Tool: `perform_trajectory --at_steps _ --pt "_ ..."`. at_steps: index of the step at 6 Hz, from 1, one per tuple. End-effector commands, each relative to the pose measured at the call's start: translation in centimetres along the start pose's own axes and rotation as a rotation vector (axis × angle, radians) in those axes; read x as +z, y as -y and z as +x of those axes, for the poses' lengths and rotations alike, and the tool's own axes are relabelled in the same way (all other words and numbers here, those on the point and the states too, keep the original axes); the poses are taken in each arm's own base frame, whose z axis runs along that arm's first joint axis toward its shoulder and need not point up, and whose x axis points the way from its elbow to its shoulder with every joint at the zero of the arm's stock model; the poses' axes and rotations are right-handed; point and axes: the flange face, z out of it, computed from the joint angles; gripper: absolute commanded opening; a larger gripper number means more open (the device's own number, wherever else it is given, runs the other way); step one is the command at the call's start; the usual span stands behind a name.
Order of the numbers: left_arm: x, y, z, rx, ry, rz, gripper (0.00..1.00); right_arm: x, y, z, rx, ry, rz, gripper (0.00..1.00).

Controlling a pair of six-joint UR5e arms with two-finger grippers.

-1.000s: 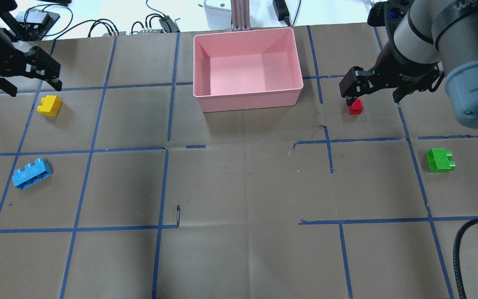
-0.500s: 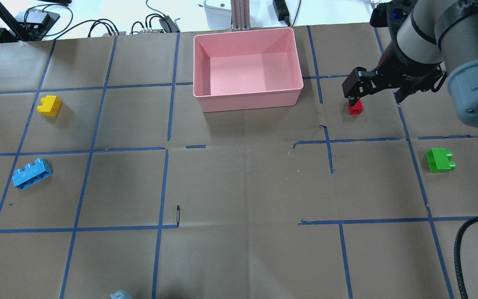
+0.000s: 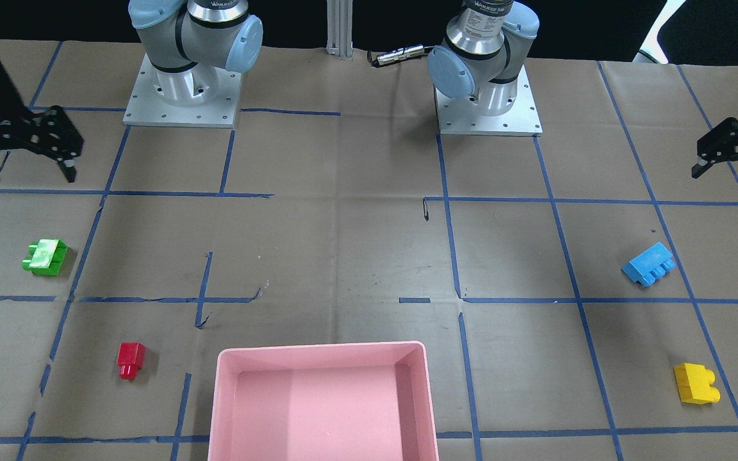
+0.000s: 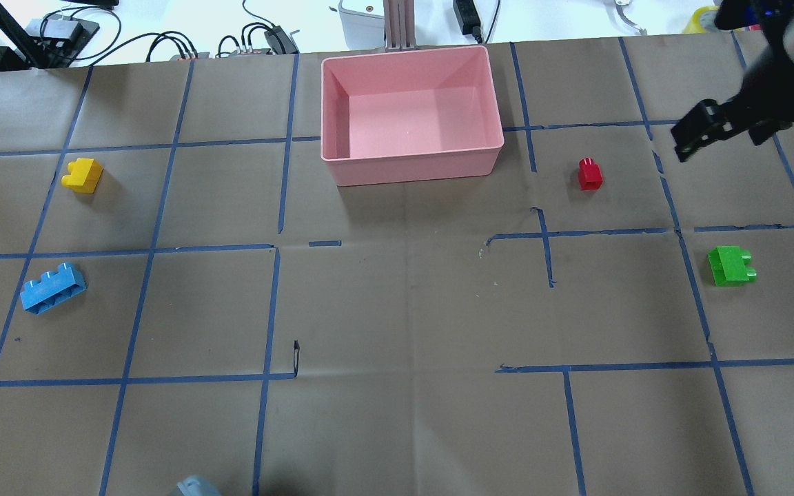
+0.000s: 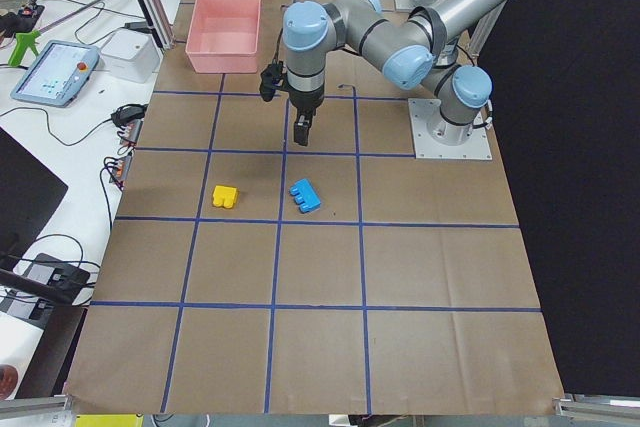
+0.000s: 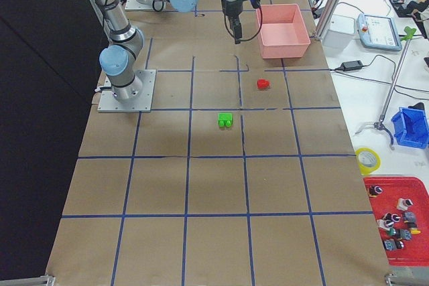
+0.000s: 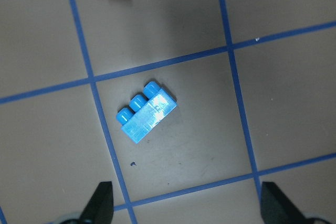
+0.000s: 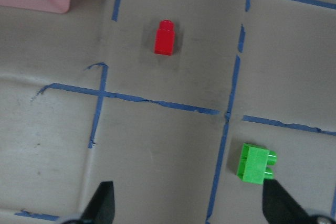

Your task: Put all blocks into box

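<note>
The robot's left gripper should close on the blue block's middle (image 3: 647, 264) (image 7: 146, 112), one finger at the block's bumps and the other at its smooth side opposite.
All four blocks lie on the table. The yellow block (image 4: 82, 173) and blue block (image 4: 52, 287) are on the left, the red block (image 4: 590, 173) and green block (image 4: 731, 265) on the right. The pink box (image 4: 411, 165) stands at the far middle and has nothing in it. My right gripper (image 4: 721, 138) is open and holds nothing, above the table, right of the red block. Its wrist view shows the red block (image 8: 165, 38) and green block (image 8: 256, 163) below. My left gripper (image 3: 728, 179) is open and holds nothing, high over the blue block (image 7: 147, 112).
Blue tape lines grid the brown paper table cover. Cables and devices (image 4: 163, 41) lie beyond the far edge behind the box. The two arm bases (image 3: 487, 96) stand on the robot's side of the table.
My right gripper has moved level to the right, away from the red block, leaving the block on the table. My left gripper has moved off the left edge of the overhead view.
</note>
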Motion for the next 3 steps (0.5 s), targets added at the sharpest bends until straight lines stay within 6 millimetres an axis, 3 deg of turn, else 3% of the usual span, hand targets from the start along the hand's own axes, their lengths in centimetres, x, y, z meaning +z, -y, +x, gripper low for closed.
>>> perform_trajectory --at_steps 1,2,3 --pt "1.4 0.3 -1.1 0.403 0.023 0.006 1.0 3.6 -2.1 9.8 0.08 0.006 -0.007 1.0" --pt "4.4 0.9 -2.9 0.529 0.005 0.002 1.0 8.7 -2.1 11.7 0.105 0.04 -0.048 1.0" --pt "7.3 1.2 -4.7 0.6 0.028 0.003 1.0 11.2 -2.3 11.8 0.108 0.019 -0.023 0.99"
